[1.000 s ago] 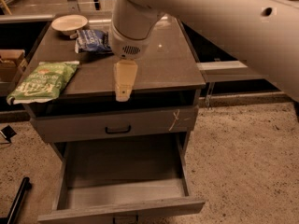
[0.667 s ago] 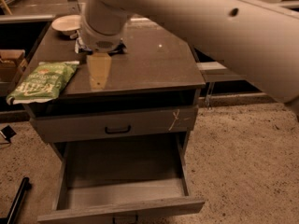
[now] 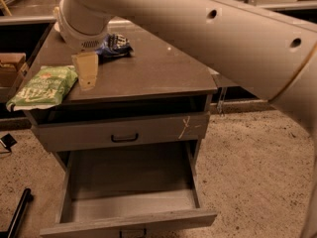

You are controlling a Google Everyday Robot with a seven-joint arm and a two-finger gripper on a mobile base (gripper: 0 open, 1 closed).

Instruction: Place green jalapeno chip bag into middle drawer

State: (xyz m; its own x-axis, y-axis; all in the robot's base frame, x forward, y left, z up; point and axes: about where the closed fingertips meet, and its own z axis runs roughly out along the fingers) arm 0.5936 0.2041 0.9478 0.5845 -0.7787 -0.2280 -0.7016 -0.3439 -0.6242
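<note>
Next, I grip the right side (image 3: pixel 61 83) of the green jalapeno chip bag, facing the dark blue chip bag.
The green jalapeno chip bag (image 3: pixel 42 86) lies flat on the cabinet top (image 3: pixel 153 71) at its front left corner, slightly overhanging the left edge. My gripper (image 3: pixel 86 72) hangs from the big white arm just right of the bag, close above the top and beside the bag's right edge. It holds nothing that I can see. The middle drawer (image 3: pixel 130 217) is pulled wide open below, grey and empty inside.
A dark blue chip bag (image 3: pixel 115 44) lies behind the gripper on the top. The shallower drawer with black handle (image 3: pixel 124 137) sits above the open one. A cardboard box (image 3: pixel 10 67) stands at the left. A black bar (image 3: pixel 19 213) lies on the floor at bottom left.
My gripper has moved left across the cabinet top, from near the middle to right beside the green bag. The arm now covers the bowl at the back. The bag and drawers have not moved.
</note>
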